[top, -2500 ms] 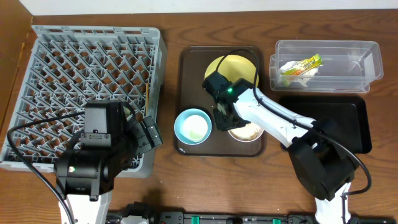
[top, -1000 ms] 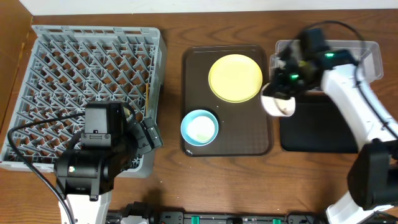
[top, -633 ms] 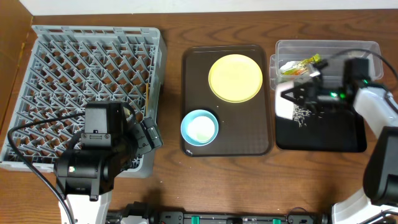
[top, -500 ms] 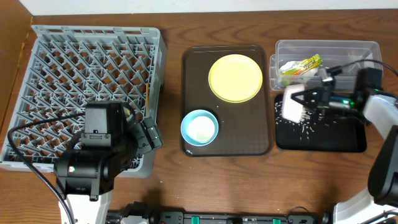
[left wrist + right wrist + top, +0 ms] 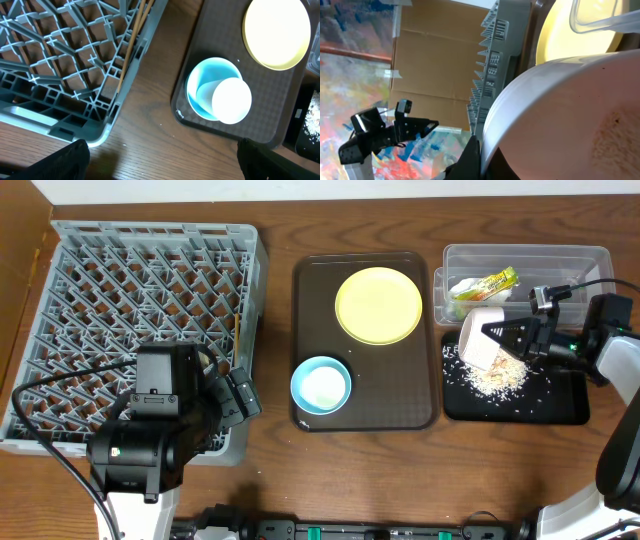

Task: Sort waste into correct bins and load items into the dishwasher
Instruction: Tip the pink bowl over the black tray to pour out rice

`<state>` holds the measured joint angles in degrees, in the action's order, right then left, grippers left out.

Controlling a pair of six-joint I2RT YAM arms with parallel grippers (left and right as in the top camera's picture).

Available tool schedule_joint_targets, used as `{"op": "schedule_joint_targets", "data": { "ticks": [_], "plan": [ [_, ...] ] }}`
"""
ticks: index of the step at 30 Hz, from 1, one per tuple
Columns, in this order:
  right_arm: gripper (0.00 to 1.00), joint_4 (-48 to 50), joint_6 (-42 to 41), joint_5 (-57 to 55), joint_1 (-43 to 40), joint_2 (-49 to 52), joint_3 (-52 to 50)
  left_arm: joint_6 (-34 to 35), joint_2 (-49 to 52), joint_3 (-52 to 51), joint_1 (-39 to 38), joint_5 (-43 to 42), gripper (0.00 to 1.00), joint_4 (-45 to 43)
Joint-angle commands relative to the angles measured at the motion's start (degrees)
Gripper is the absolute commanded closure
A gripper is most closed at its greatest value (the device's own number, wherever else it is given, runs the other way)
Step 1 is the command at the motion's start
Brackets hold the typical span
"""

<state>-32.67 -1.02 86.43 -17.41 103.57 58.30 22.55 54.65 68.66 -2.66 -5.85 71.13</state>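
Note:
I need to release the small pink bowl from my right gripper in the dark brown tray's free corner [image 5: 404, 384], beside the blue bowl.
My right gripper [image 5: 503, 338] is shut on the rim of the small pink bowl [image 5: 478, 342], tipped on its side over the flat black tray [image 5: 560, 406]. A heap of beige grains [image 5: 497, 379] lies on that tray below the bowl. In the right wrist view the bowl [image 5: 560, 110] fills the lower right of the frame with some grains [image 5: 616, 141] still inside, and the jaws [image 5: 477, 160] pinch its rim. The wrapper with white paper [image 5: 484, 283] lies in the clear tub [image 5: 565, 275]. The yellow plate [image 5: 378, 304] and blue bowl [image 5: 320, 386] sit on the dark brown tray [image 5: 405, 395]. My left gripper [image 5: 162, 155] is open and empty over the table beside the grey dish rack [image 5: 140, 320].
The left wrist view shows the rack's corner [image 5: 65, 55] holding thin wooden sticks [image 5: 132, 42], the blue bowl [image 5: 210, 90] and the plate [image 5: 276, 32]. The left arm's body [image 5: 160, 430] overhangs the rack's front edge. Bare wood lies between rack and brown tray.
My right gripper lifted the pink bowl off the brown tray, carried it right over the black tray and tipped it. Grains spilled out into a heap. The left arm has not moved.

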Motion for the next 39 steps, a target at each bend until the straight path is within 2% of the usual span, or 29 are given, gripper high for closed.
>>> {"op": "schedule_joint_targets", "data": {
  "ticks": [1, 6, 9, 11, 12, 14, 17, 18, 20, 21, 23, 24, 26, 27, 28, 30, 31, 33, 34, 36, 37, 38, 39],
  "plan": [
    [0.99, 0.2, 1.4, 2.8, 0.2, -0.3, 0.0, 0.5, 0.1, 1.0, 0.3, -0.1, 0.05, 0.0],
    [0.99, 0.0, 2.4, 1.8, 0.4, -0.3, 0.0, 0.5, 0.1, 1.0, 0.3, -0.1, 0.05, -0.1],
    [0.99, -2.4, -2.3, -3.4, 1.4, -0.3, 0.0, 0.5, 0.0, 1.0, 0.3, -0.1, 0.05, -0.2],
    [0.99, -2.8, 2.0, 0.3, 2.1, -0.5, 0.0, 0.5, 0.1, 1.0, 0.3, -0.1, 0.05, -0.2],
    [0.99, -2.5, 2.5, -1.3, 2.2, -0.6, 0.0, 0.5, 0.1, 1.0, 0.3, -0.1, 0.05, -0.2],
    [0.99, -1.7, -4.0, -8.5, 2.1, -0.6, 0.0, 0.5, 0.0, 1.0, 0.3, -0.1, 0.05, -0.2],
    [0.99, -2.6, -0.7, -4.3, 2.1, -1.0, 0.0, 0.5, 0.0, 1.0, 0.3, -0.1, 0.05, -0.2],
    [0.99, -2.6, -1.0, -6.8, 2.1, -1.3, 0.0, 0.5, 0.0, 1.0, 0.3, -0.1, 0.05, -0.2],
    [0.99, -2.6, -9.1, -14.6, 1.9, -1.4, 0.0, 0.5, 0.0, 1.0, 0.3, -0.1, 0.05, -0.3],
    [0.99, -2.6, -8.3, -10.6, 1.9, -1.3, 0.0, 0.5, 0.1, 1.0, 0.3, -0.1, 0.05, -0.4],
    [0.99, -1.7, -0.2, 1.6, 2.1, -1.4, 0.0, 0.5, 0.1, 1.0, 0.3, -0.1, 0.05, -0.5],
    [0.99, -1.8, 0.4, 2.3, 2.1, -1.4, 0.1, 0.5, 0.1, 1.0, 0.3, -0.1, 0.05, -0.5],
    [0.99, -2.1, -9.0, -12.1, 1.8, -1.4, 0.1, 0.5, 0.2, 1.0, 0.3, -0.1, 0.05, -0.5],
    [0.99, -3.1, -11.3, -15.0, 1.8, -1.4, 0.1, 0.5, 0.2, 1.0, 0.3, -0.1, 0.05, -0.5],
    [0.99, -2.8, -8.4, -11.1, 1.8, -1.4, 0.1, 0.5, 0.3, 1.0, 0.3, -0.1, 0.05, -0.5],
    [0.99, -2.3, 2.9, 2.5, 2.4, -1.5, 0.1, 0.5, 0.3, 1.0, 0.3, -0.1, 0.05, -0.5],
    [0.99, -2.1, 0.0, -0.7, 2.5, -1.5, 0.2, 0.5, 0.3, 1.0, 0.3, -0.1, 0.05, -0.4],
    [0.99, -2.6, -11.0, -13.7, 2.4, -1.5, 0.2, 0.5, 0.3, 1.0, 0.3, -0.1, 0.05, -0.5],
    [0.99, -2.6, -8.5, -11.8, 2.4, -1.5, 0.2, 0.5, 0.3, 1.0, 0.3, -0.1, 0.05, -0.7],
    [0.99, -2.6, 5.9, 3.0, 2.9, -1.6, 0.2, 0.5, 0.3, 1.0, 0.3, -0.1, 0.05, -0.7],
    [0.99, -2.9, 4.2, 1.2, 3.1, -1.6, 0.4, 0.5, 0.3, 1.0, 0.3, -0.1, 0.05, -0.6],
    [0.99, -2.7, -3.6, -5.7, 3.2, -1.6, 0.7, 0.5, 0.3, 1.0, 0.3, -0.1, 0.05, -0.4],
    [0.99, -2.8, -6.3, -8.2, 3.2, -1.6, 0.6, 0.5, 0.3, 1.0, 0.3, -0.1, 0.05, -0.4]
  ]
}}
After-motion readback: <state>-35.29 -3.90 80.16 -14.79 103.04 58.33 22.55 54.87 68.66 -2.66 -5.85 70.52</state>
